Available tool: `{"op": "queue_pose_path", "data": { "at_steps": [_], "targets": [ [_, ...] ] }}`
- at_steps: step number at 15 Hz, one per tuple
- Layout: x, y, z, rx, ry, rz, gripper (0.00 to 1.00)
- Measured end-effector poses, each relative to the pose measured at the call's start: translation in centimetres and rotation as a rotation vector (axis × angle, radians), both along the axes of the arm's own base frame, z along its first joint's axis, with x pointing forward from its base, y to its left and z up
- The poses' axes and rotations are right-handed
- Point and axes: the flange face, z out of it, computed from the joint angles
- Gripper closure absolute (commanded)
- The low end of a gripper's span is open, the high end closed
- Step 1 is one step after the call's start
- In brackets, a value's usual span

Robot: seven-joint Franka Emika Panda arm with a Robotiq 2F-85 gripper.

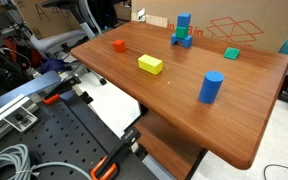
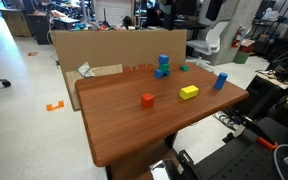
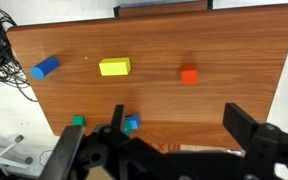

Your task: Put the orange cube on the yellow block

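Observation:
The orange cube will be gripped on the opposite sides of the orange cube point(image 1: 119, 46) point(image 3: 189, 76), with one finger on the side that points toward the yellow block.
The orange cube point(image 1: 119, 45) point(image 2: 147, 99) point(image 3: 189, 75) lies alone on the brown table. The flat yellow block point(image 1: 150, 64) point(image 2: 189, 92) point(image 3: 114, 67) lies a short way from it, not touching. In the wrist view my gripper point(image 3: 178, 118) is open and empty, high above the table's edge near the cardboard. The cube lies well beyond the gap between the fingers. The arm shows at the top of the second exterior view.
A blue cylinder point(image 1: 211, 87) point(image 2: 221, 81) point(image 3: 45, 68) stands past the yellow block. A green block point(image 1: 231, 53) point(image 3: 77, 121) and a stack of blue and green blocks point(image 1: 183, 30) point(image 2: 163, 67) point(image 3: 132, 123) sit near the cardboard box point(image 2: 114, 45).

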Motion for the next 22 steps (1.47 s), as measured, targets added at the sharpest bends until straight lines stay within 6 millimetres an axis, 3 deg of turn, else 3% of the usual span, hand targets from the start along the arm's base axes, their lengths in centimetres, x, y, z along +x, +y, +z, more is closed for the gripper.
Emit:
{"op": "queue_pose_path", "data": {
  "at_steps": [6, 12, 17, 22],
  "targets": [
    [0.9, -1.4, 0.2, 0.028, -0.002, -0.015, 0.0],
    [4.5, -4.1, -0.6, 0.149, 0.053, 0.012, 0.0],
    [7.6, -4.8, -3.3, 0.253, 0.13, 0.069, 0.0],
    [10.9, -4.4, -8.0, 0.293, 0.207, 0.084, 0.0]
  ]
}}
